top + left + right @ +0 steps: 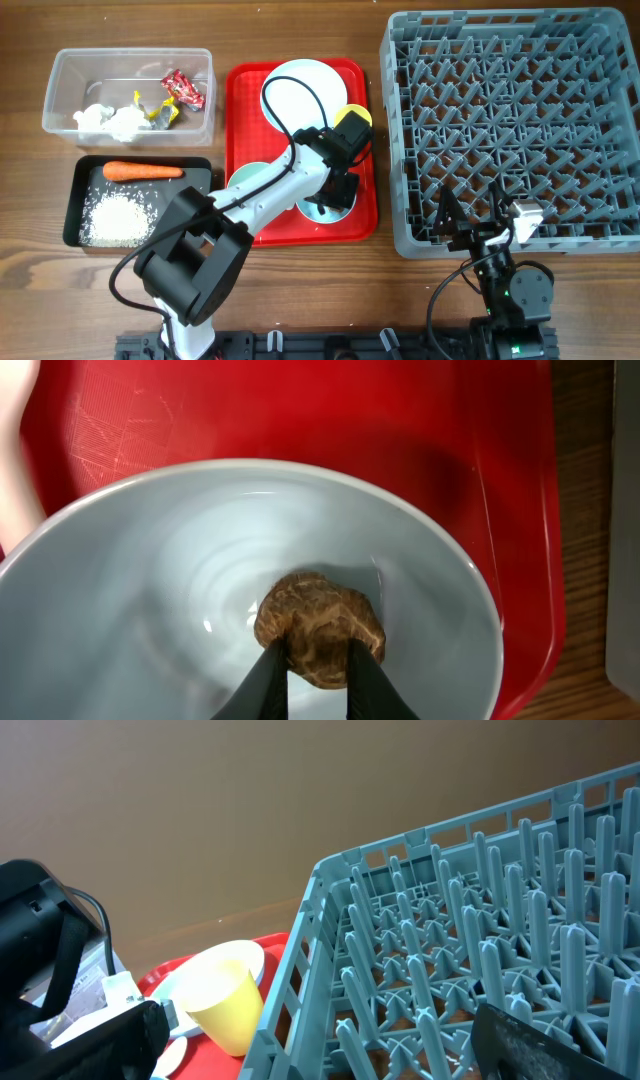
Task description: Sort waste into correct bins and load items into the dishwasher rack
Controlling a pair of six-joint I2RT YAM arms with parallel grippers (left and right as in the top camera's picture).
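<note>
The left gripper's fingers pinch only the near edge of the brown lump, so the robot should open them wide, back off and grip the lump around its wider middle (pixel 322 622) before lifting.
My left gripper (pixel 318 650) reaches down into the light-blue bowl (pixel 140 600) on the red tray (pixel 243 110). Its two black fingers press on either side of the small brown round lump (pixel 320 622) at the bowl's bottom. In the overhead view that gripper (pixel 338 190) hangs over the bowl (pixel 325 212). My right gripper (pixel 472 215) stands open over the front edge of the grey dishwasher rack (pixel 510 120), holding nothing. The white plate (pixel 300 92), yellow cup (pixel 355 118) and pale green bowl (pixel 245 180) are on the red tray.
The clear tub (pixel 60 95) at back left holds white tissues (pixel 110 120) and wrappers (pixel 183 88). In front of it, the black tray (pixel 72 215) holds the carrot (pixel 142 171) and rice (pixel 118 218). The rack's pegs (pixel 480 920) fill the right half of the right wrist view.
</note>
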